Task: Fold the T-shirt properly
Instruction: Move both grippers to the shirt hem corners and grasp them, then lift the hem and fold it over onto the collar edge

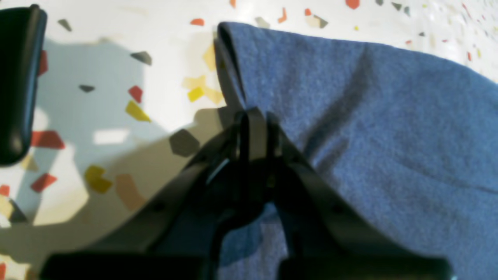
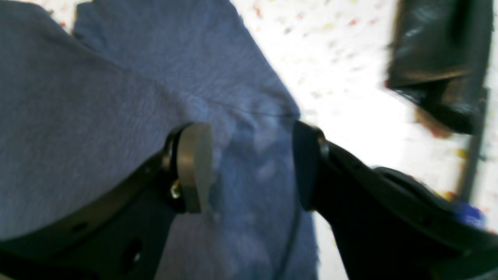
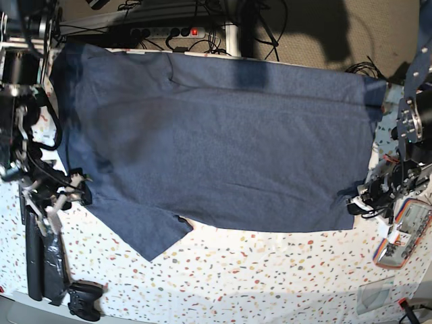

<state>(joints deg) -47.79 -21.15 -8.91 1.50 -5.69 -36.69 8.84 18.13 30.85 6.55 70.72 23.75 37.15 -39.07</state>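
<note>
I should close my right gripper on the T-shirt at the edge corner (image 3: pixel 88 204) (image 2: pixel 290 120) where the sleeve that points toward the front begins.
The dark slate-blue T-shirt (image 3: pixel 216 148) lies spread wide over the speckled table (image 3: pixel 270 277), plain side up, with one sleeve (image 3: pixel 145 233) pointing toward the front. My left gripper (image 1: pixel 255 122) is shut on the shirt's edge (image 1: pixel 233 89) at a folded corner; in the base view it is at the shirt's right front corner (image 3: pixel 360 204). My right gripper (image 2: pixel 251 167) is open, its fingers (image 2: pixel 194 167) straddling the shirt's edge (image 2: pixel 256 116) just over the cloth. In the base view it is at the shirt's left edge (image 3: pixel 67 187).
A black bag (image 3: pixel 44 260) lies on the table front left and shows in the right wrist view (image 2: pixel 435 66). A black game controller (image 3: pixel 84 298) sits near the front edge. A small black object with rounded corners (image 3: pixel 399 244) lies at the right. A power strip (image 3: pixel 179 31) and cables are behind the table.
</note>
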